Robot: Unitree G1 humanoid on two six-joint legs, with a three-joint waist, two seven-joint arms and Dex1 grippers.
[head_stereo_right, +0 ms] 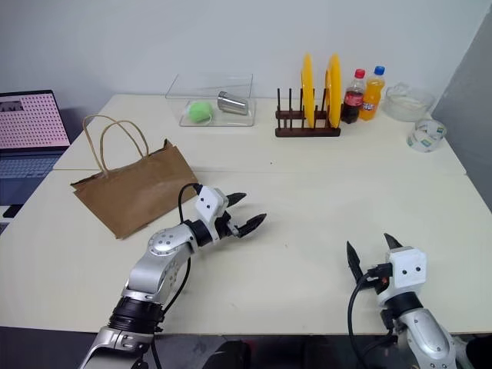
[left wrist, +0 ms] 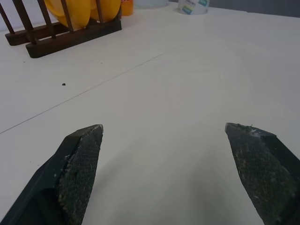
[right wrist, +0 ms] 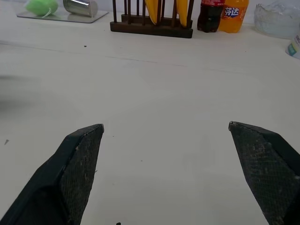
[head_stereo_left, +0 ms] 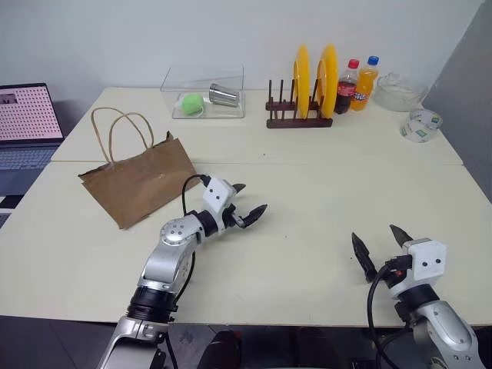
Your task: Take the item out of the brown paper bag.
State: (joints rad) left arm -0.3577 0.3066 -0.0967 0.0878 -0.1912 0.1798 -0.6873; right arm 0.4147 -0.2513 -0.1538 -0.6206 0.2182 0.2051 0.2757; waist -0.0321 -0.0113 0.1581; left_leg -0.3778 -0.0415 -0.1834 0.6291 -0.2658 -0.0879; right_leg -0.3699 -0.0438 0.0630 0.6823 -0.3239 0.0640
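Next, the left gripper closes on the top edge (head_stereo_left: 110, 165) of the brown paper bag, at the ends of the bag's loop handles that are nearer the laptop.
The brown paper bag (head_stereo_left: 140, 183) lies flat and creased on the left of the table, its two tan loop handles (head_stereo_left: 121, 131) raised toward the far side. The item is hidden; none of the views show it. My left gripper (head_stereo_left: 248, 203) hovers just right of the bag's near corner, open, pointing right across bare tabletop with nothing between its fingers (left wrist: 79, 164). My right gripper (head_stereo_left: 382, 246) stands open near the front right edge, far from the bag, its fingers (right wrist: 75, 168) wide apart over bare table.
At the back stand a clear tray (head_stereo_left: 204, 94) with a green ball and a metal cup, a wooden rack (head_stereo_left: 300, 115) holding yellow plates, cola (head_stereo_left: 347, 87) and orange soda (head_stereo_left: 366, 83) bottles, a glass bowl (head_stereo_left: 398, 92) and a tape roll (head_stereo_left: 421, 125). A laptop (head_stereo_left: 27, 127) sits left.
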